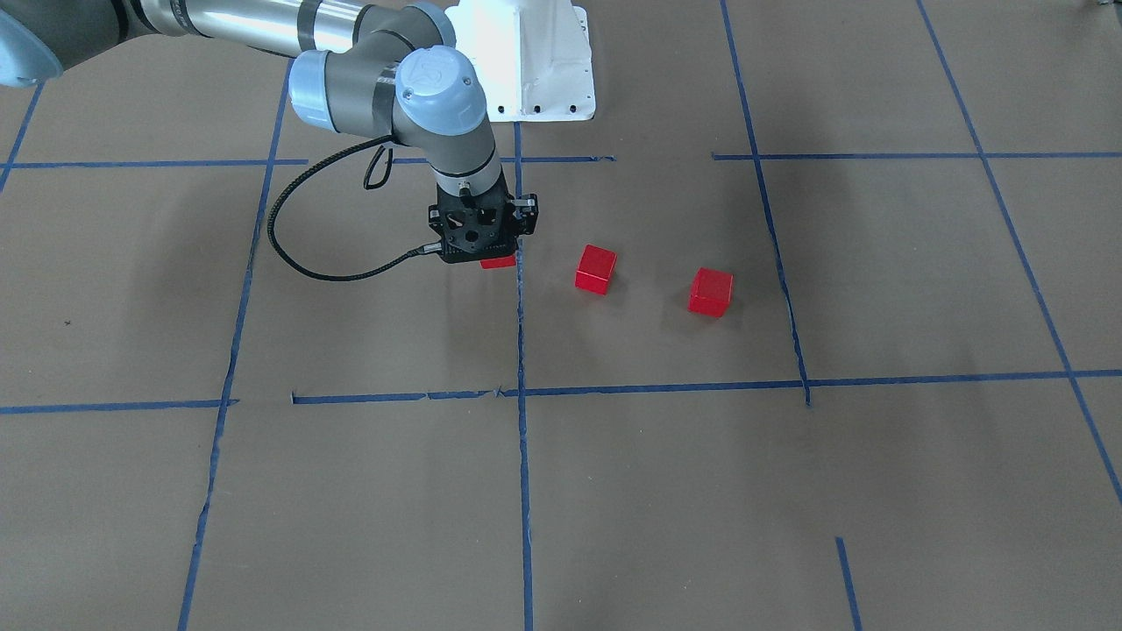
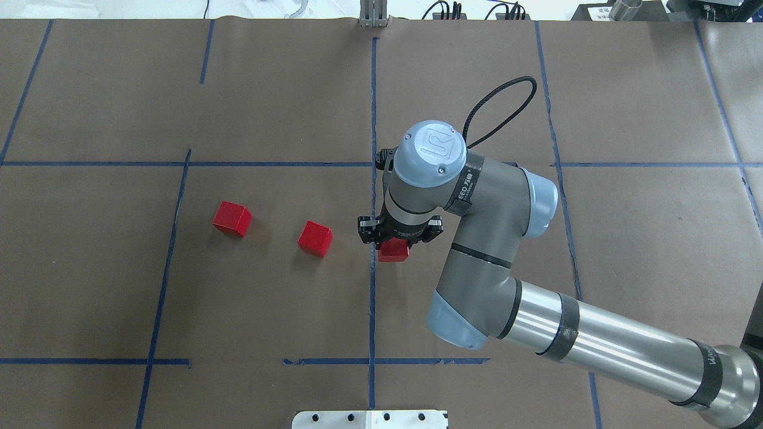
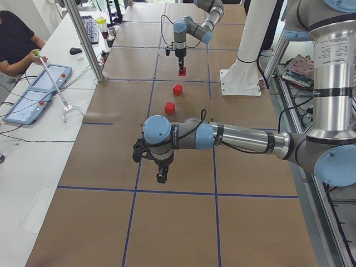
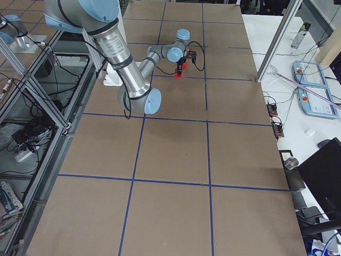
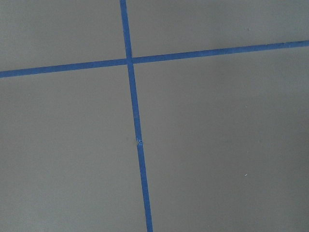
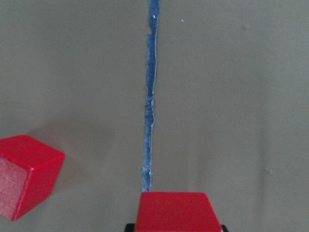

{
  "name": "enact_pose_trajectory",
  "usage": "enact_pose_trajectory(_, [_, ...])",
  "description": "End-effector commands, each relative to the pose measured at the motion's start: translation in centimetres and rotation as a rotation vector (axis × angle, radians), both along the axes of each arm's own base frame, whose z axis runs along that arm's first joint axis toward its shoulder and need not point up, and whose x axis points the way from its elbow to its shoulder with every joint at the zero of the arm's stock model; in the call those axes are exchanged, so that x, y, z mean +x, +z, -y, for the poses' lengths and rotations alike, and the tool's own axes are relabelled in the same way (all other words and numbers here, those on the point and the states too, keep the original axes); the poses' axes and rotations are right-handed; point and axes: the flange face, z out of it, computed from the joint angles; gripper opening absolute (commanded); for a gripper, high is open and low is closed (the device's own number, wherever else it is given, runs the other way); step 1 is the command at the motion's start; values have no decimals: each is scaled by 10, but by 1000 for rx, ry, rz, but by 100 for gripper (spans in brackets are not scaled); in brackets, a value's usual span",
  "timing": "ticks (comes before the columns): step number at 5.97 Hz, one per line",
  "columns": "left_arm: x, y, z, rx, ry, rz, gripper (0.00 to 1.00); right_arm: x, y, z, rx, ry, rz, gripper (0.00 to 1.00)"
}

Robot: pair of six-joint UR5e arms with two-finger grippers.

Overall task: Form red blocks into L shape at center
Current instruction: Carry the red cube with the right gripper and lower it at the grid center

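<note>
The red block in my right gripper, now at or just above the paper, will be let go on the vertical blue tape line (image 1: 522, 263) (image 6: 145, 213), just beside the nearer red block.
My right gripper (image 2: 393, 243) (image 1: 491, 254) stands over the center, right beside the vertical blue tape line (image 2: 372, 298). It is shut on one red block (image 2: 393, 252) (image 1: 498, 261) (image 6: 174, 211), at or just above the paper. Two more red blocks lie on the paper to its left in the overhead view, one near (image 2: 315, 238) (image 1: 596, 268) (image 6: 26, 174) and one farther (image 2: 232, 218) (image 1: 710, 292), both turned askew. My left gripper (image 3: 161, 177) shows only in the exterior left view, high over bare paper well away from the blocks. I cannot tell whether it is open.
The white robot base (image 1: 526, 61) sits at the table's edge behind the center. A black cable (image 2: 501, 101) loops off the right wrist. A person (image 3: 16, 39) sits at a side table with control pads (image 3: 33, 94). Brown paper with blue tape lines surrounds the blocks.
</note>
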Motion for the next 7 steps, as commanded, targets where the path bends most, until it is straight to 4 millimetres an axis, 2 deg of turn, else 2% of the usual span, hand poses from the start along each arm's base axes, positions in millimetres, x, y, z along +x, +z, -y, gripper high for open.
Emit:
enact_pose_trajectory(1, [1,0,-1,-4,-1,-14,100,-12,-4,5,-34,25,-14,0])
enact_pose_trajectory(4, [1,-1,-1,-4,-1,-23,100,-31,-1,7,-55,24,-38,2])
enact_pose_trajectory(7, [2,-1,-1,-4,-1,-24,100,-37,-3,1,-47,6,-38,4])
